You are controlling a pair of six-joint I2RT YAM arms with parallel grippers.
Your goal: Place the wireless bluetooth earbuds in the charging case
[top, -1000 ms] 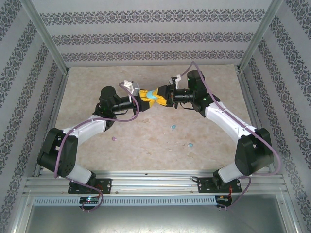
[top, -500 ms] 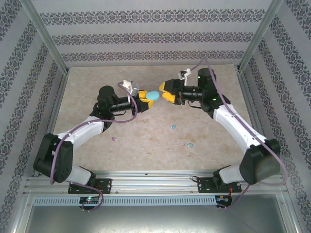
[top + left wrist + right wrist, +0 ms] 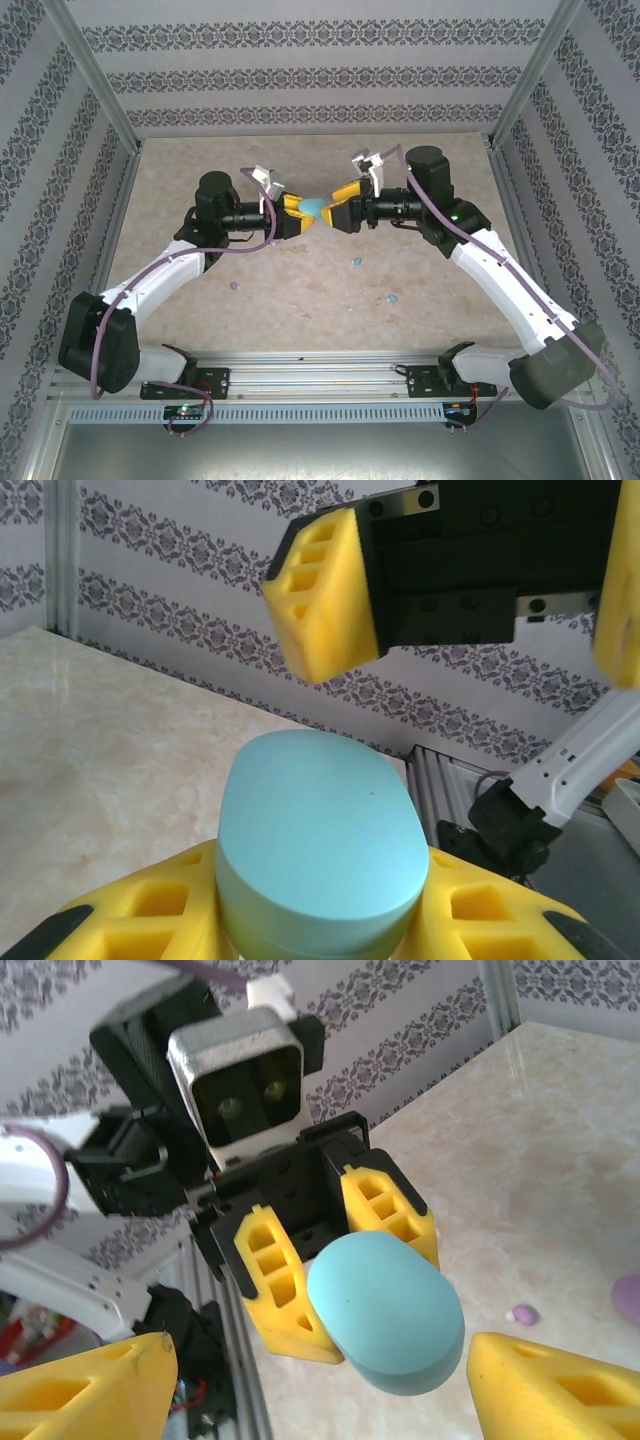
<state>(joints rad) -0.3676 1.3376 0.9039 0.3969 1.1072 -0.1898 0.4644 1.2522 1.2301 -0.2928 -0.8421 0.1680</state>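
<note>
The closed charging case sits at a slant between my right gripper's fingers. I need to turn that gripper square and grip the lid's sides point(image 3: 452, 1325) before I open the lid.
The light blue oval charging case point(image 3: 315, 835) is held off the table with its lid closed, and my left gripper point(image 3: 320, 905) is shut on its lower half. In the top view the case point(image 3: 314, 205) sits between both grippers. My right gripper point(image 3: 320, 1370) is open, facing the case point(image 3: 385, 1310) head on; its yellow fingers point(image 3: 325, 590) stand wide on either side of the case without touching it. Two light blue earbuds point(image 3: 356, 262) point(image 3: 392, 299) and one pink earbud point(image 3: 234, 286) lie loose on the table. The pink earbud point(image 3: 521, 1313) also lies below the case.
The marble-pattern table point(image 3: 300, 300) is ringed by patterned walls and metal posts. A lilac rounded object point(image 3: 630, 1300) is cut off at the right edge of the right wrist view. Both arms meet at the back middle of the table.
My right gripper let go of the case, backed off to the right, then came back close to it, open. My left gripper kept the case and shifted slightly left.
</note>
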